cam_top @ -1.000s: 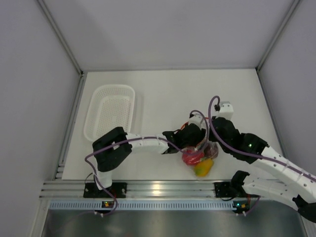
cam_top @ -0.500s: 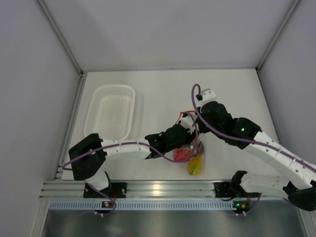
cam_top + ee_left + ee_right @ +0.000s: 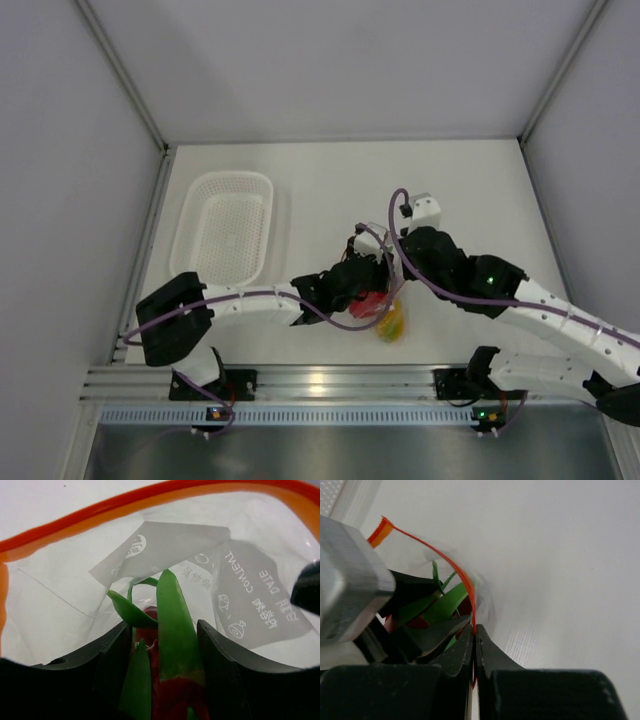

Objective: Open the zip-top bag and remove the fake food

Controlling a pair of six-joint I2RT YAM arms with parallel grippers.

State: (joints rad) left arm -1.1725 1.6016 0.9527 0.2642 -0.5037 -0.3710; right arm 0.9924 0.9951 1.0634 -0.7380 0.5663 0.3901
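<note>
Next, my left gripper releases the red fake food inside the white basket (image 3: 248, 225), by the side of the basket nearest the bag. The red fake food is still inside the bag.
The zip-top bag (image 3: 392, 300) hangs near the table's middle front, its orange-red zip strip (image 3: 100, 507) spread open. My right gripper (image 3: 474, 630) is shut on that strip (image 3: 435, 547) at the bag's right rim, and appears from above just right of the mouth (image 3: 390, 262). My left gripper (image 3: 164, 630) reaches inside the bag, its jaws closed on the red fake food (image 3: 175, 695) with long green leaves (image 3: 170, 610). The top view has this gripper (image 3: 366, 285) over the red fruit (image 3: 372, 303). A yellow-orange fruit (image 3: 392, 322) sits lower in the bag.
A white perforated basket (image 3: 222, 228) stands at the left of the table. Grey walls enclose the table on three sides. An aluminium rail (image 3: 320, 382) with both arm bases runs along the near edge.
Both grippers and the bag have shifted left and a little away from the rail. The left arm's rear link swung out to the left. Neither grip has changed.
</note>
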